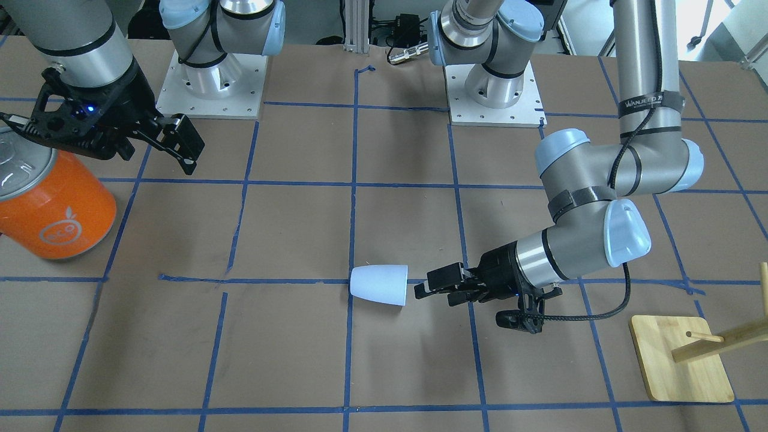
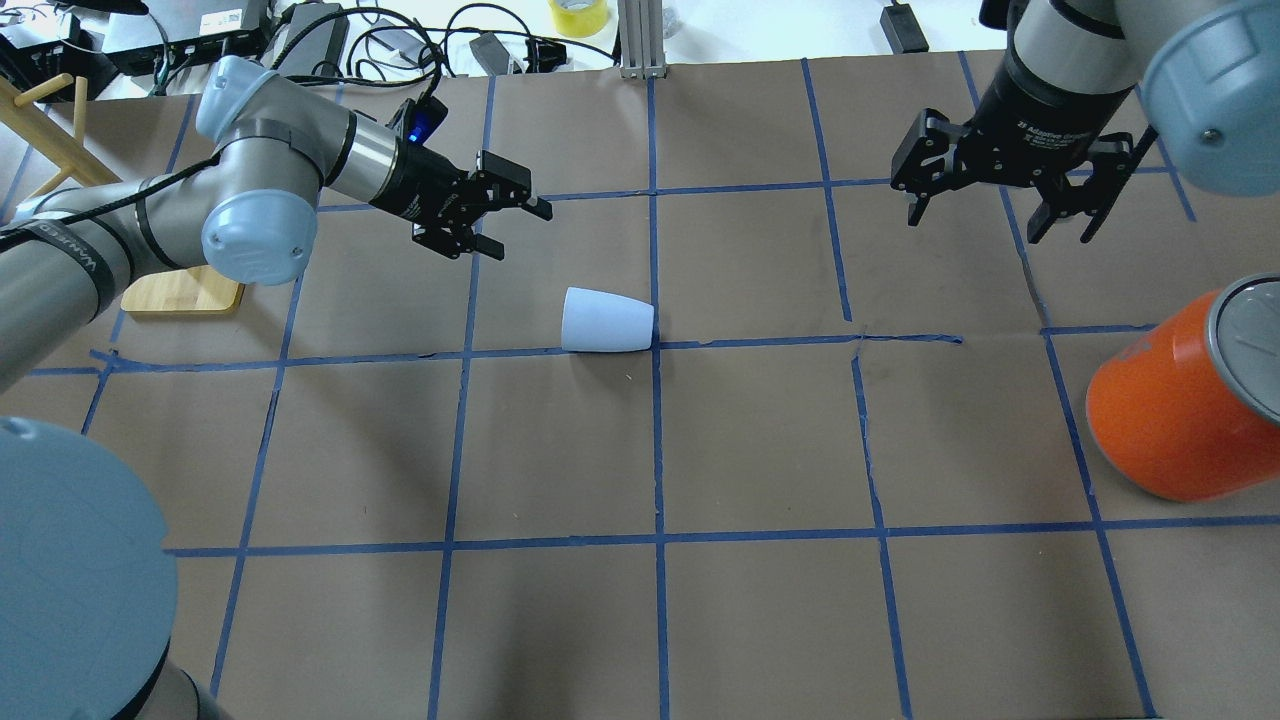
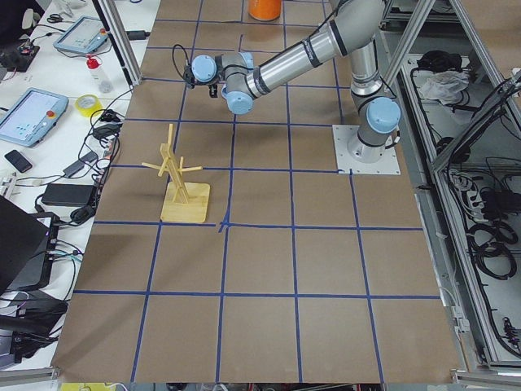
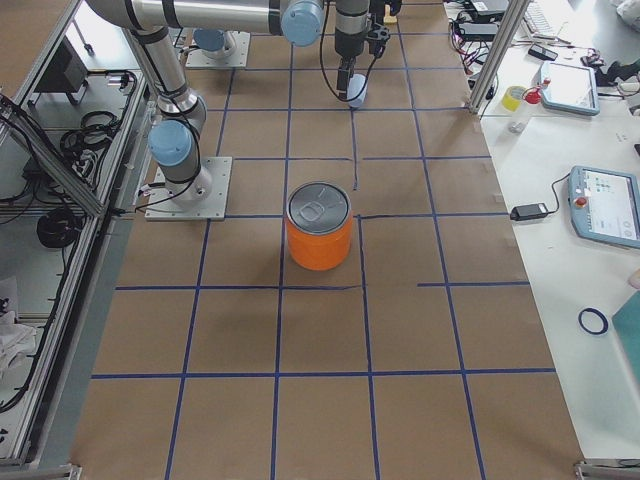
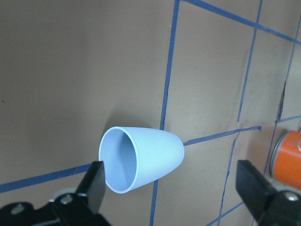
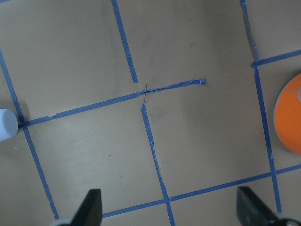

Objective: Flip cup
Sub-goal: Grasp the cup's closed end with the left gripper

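I should close my left gripper on the upper side of the cup's rim [image 1: 406, 270] [image 5: 137, 172], so that one finger is inside the cup and the other is outside it.
The cup [image 1: 379, 285] is a small pale blue-white tumbler lying on its side on the brown table, near a blue tape crossing. It also shows in the overhead view [image 2: 607, 320]. Its open mouth faces my left gripper [image 1: 421, 290], which is open, low, and a short gap from the rim. In the left wrist view the cup [image 5: 141, 157] lies between and just ahead of the spread fingers [image 5: 96, 183]. My right gripper [image 2: 985, 215] is open and empty, far from the cup, near the orange can. The right wrist view catches only the cup's edge [image 6: 6, 125].
A large orange can [image 2: 1170, 410] with a silver top stands at the table's right side, just below my right gripper [image 1: 174, 144]. A wooden peg stand [image 1: 681, 360] sits beyond my left arm's elbow. Blue tape lines grid the table.
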